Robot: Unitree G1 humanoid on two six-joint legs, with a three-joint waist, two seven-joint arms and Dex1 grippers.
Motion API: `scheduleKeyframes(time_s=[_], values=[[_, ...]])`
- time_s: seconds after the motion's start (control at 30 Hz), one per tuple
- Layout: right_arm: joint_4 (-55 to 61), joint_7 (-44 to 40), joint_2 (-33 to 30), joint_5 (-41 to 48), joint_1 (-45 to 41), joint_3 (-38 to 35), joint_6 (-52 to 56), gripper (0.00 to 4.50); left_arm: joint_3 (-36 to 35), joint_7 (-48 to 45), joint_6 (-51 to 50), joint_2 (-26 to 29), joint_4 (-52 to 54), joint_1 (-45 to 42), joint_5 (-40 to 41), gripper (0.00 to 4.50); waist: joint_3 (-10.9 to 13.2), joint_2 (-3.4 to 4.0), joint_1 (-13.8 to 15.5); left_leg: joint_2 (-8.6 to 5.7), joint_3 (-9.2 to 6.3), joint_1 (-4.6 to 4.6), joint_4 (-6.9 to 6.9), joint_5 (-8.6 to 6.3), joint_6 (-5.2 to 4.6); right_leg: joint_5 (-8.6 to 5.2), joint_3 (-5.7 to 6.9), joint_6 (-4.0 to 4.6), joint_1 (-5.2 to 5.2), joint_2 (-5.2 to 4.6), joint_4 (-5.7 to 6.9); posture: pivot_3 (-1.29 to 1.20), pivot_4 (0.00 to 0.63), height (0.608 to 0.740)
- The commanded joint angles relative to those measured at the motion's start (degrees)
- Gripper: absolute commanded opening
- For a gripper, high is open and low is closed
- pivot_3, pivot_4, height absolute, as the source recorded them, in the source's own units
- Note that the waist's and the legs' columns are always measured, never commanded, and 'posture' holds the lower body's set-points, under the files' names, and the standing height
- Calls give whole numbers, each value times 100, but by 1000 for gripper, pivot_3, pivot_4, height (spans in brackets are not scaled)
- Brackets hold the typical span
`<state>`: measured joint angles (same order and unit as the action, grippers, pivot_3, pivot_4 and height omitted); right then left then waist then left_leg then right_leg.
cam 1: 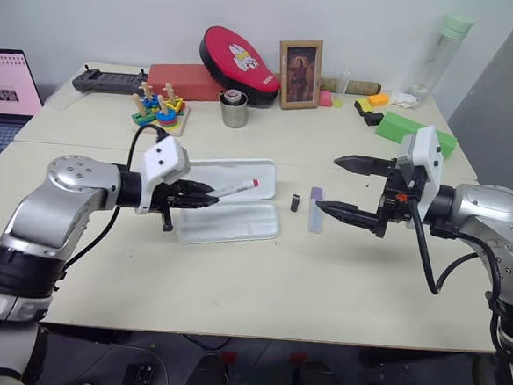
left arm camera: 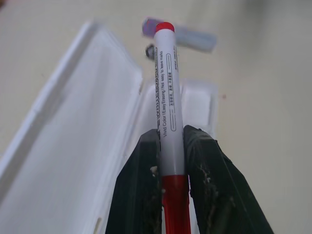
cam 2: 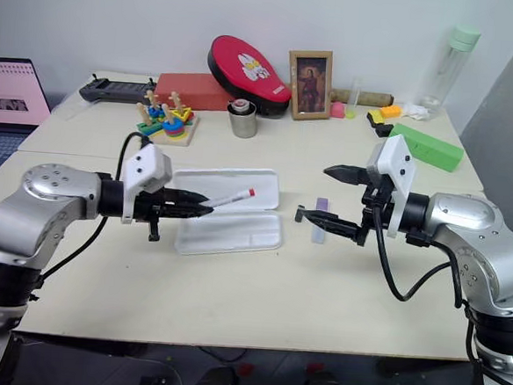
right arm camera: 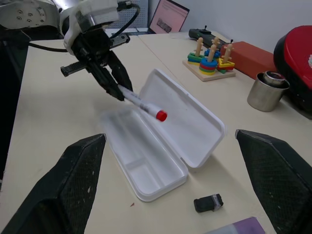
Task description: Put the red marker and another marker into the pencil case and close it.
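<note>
My left gripper will let go of the red marker in the pencil case's long compartment (cam 1: 233, 214), next to the open lid. The red marker now juts out level above the case.
The pencil case (cam 1: 236, 228) lies open in the middle of the table, its lid (right arm camera: 187, 114) laid flat toward the far side. My left gripper (cam 1: 209, 197) is shut on the red marker (left arm camera: 168, 97) near its red end. The marker juts out level above the case, red tip (right arm camera: 161, 115) leading. The purple-capped marker (cam 1: 315, 211) lies on the table just right of the case. My right gripper (cam 1: 327, 183) hovers open above that marker, nothing between its fingers (right arm camera: 73, 180).
A tiny black object (cam 1: 295, 202) lies between the case and the purple marker. At the back stand a steel cup (cam 1: 233, 109), a wooden stacking toy (cam 1: 159, 108), a picture frame (cam 1: 299, 74), a green block (cam 1: 415, 131) and a bottle (cam 1: 442, 51). A laptop (cam 1: 8, 87) sits far left.
</note>
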<state>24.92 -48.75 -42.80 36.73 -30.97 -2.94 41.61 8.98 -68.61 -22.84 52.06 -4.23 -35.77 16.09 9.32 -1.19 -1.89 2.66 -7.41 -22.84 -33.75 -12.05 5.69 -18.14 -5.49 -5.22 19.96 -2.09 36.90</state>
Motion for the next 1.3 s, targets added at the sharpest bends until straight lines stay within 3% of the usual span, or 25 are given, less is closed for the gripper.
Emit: scheduleKeyframes(time_s=[0.03,0.37,0.8,0.87,1.0,1.3], values=[[392,205,-71,95,121,-312,22,4500,349,-310,886,-161,-705,-475,-604,432,0,0,4,0,1,-2,0,0,0,0,-1,0,0,0,-1,0,150,740],[858,582,-118,268,441,-546,261,4500,799,-584,1854,-755,-2108,-1105,-1441,432,-1,-1,5,0,0,-5,-1,0,-1,-1,1,2,2,0,3,0,150,740],[1104,828,-176,453,626,-654,422,4500,786,-652,1791,-1138,-2470,-1329,-1680,432,-2,-2,4,-1,-1,-4,-4,1,-2,-1,0,2,-1,0,6,0,150,740],[1103,835,-184,470,630,-650,421,4500,777,-660,1773,-1143,-2432,-1296,-1688,1132,-1,-2,4,0,-2,-4,-4,1,-2,-1,1,2,-1,0,6,0,150,740],[1079,836,-195,486,629,-620,410,4500,752,-661,1725,-1155,-2386,-1262,-1697,1994,-2,-3,3,0,-2,-3,-5,1,-2,-1,1,2,-2,0,8,0,150,740],[1053,1002,-101,539,528,-417,594,4500,538,-551,1482,-1235,-2025,-1120,-1442,3631,-2,-3,4,0,-2,-3,-5,1,-2,-1,1,2,-2,0,8,0,150,740]])
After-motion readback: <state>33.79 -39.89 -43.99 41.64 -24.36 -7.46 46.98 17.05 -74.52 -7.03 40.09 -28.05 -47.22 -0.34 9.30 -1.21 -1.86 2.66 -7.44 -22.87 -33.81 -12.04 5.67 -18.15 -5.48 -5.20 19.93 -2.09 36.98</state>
